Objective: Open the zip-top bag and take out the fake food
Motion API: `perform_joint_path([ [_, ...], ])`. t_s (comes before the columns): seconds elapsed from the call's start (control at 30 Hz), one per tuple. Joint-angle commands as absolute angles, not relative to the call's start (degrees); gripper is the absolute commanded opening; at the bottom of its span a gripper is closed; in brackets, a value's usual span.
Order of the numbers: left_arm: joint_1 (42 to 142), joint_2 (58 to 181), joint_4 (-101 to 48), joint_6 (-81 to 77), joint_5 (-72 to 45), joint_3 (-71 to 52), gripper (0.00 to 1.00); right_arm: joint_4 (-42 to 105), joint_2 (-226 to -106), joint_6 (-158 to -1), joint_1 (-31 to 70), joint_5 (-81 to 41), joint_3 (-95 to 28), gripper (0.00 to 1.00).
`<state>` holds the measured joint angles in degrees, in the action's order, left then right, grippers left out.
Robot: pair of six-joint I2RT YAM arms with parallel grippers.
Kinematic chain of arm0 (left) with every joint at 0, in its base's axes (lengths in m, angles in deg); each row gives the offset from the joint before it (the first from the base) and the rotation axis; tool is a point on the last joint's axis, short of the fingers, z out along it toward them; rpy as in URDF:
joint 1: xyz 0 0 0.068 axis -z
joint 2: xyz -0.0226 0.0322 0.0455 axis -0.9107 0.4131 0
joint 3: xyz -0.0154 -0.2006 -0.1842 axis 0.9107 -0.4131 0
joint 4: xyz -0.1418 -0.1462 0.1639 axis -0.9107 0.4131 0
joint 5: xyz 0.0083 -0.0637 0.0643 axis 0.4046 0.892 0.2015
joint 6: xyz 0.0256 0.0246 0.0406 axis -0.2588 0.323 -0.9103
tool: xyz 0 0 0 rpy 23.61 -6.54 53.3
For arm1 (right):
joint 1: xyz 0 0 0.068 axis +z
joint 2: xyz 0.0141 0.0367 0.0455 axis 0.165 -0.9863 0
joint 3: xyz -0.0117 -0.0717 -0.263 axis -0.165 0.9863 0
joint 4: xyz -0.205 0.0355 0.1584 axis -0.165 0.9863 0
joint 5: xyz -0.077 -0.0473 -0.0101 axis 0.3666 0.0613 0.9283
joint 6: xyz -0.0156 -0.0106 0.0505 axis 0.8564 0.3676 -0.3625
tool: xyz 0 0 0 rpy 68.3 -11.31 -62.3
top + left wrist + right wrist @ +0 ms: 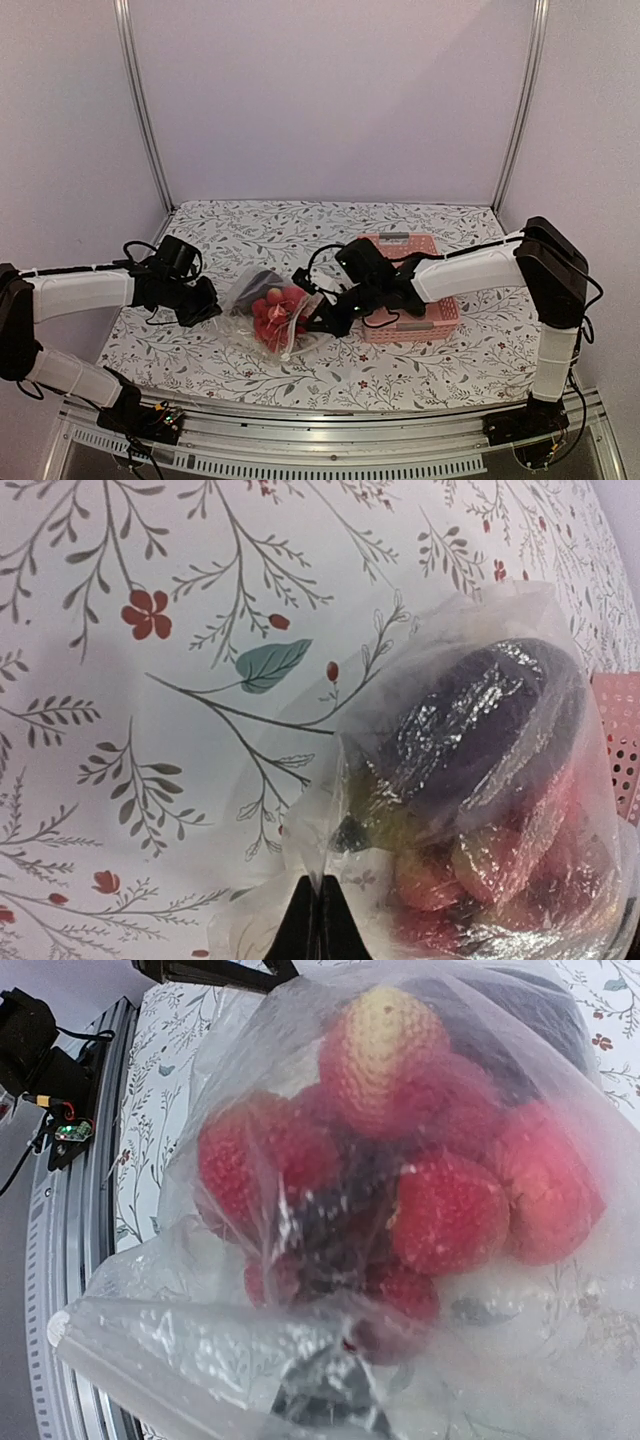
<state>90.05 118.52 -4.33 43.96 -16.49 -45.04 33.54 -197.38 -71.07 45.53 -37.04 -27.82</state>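
Next, I release the red berries with my right gripper in the pink slotted basket [388, 262], near its far grey handle.
The transparent zip-top bag [272, 312] lies on the floral tablecloth between the two arms, full of fake food [277, 308]: red berries [440, 1200] and a dark purple eggplant [480, 720]. My left gripper [205, 303] is shut on a thin fold of the bag's left edge [318, 875]. My right gripper [322, 318] is at the bag's right side, its fingers [330, 1400] seen through the plastic near the zip strip, closed on the stem of the red berry bunch inside the bag. The bag fills the right wrist view [250, 1360].
A pink slotted basket [440, 318] stands right of the bag, under the right arm; its corner shows in the left wrist view [622, 730]. The table's metal front rail [330, 440] runs along the near edge.
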Motion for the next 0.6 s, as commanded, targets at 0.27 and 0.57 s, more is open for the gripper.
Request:
perform_joint_path([
  [0.27,87.2,119.0,0.3,45.0,-20.7,-43.2,0.00,41.6,-184.4,-69.5,44.0,-35.8,-24.8,0.00],
  [0.57,86.2,121.0,0.5,43.5,-19.8,-41.9,0.00,45.7,-175.3,-69.2,42.7,-35.4,-21.3,0.00],
])
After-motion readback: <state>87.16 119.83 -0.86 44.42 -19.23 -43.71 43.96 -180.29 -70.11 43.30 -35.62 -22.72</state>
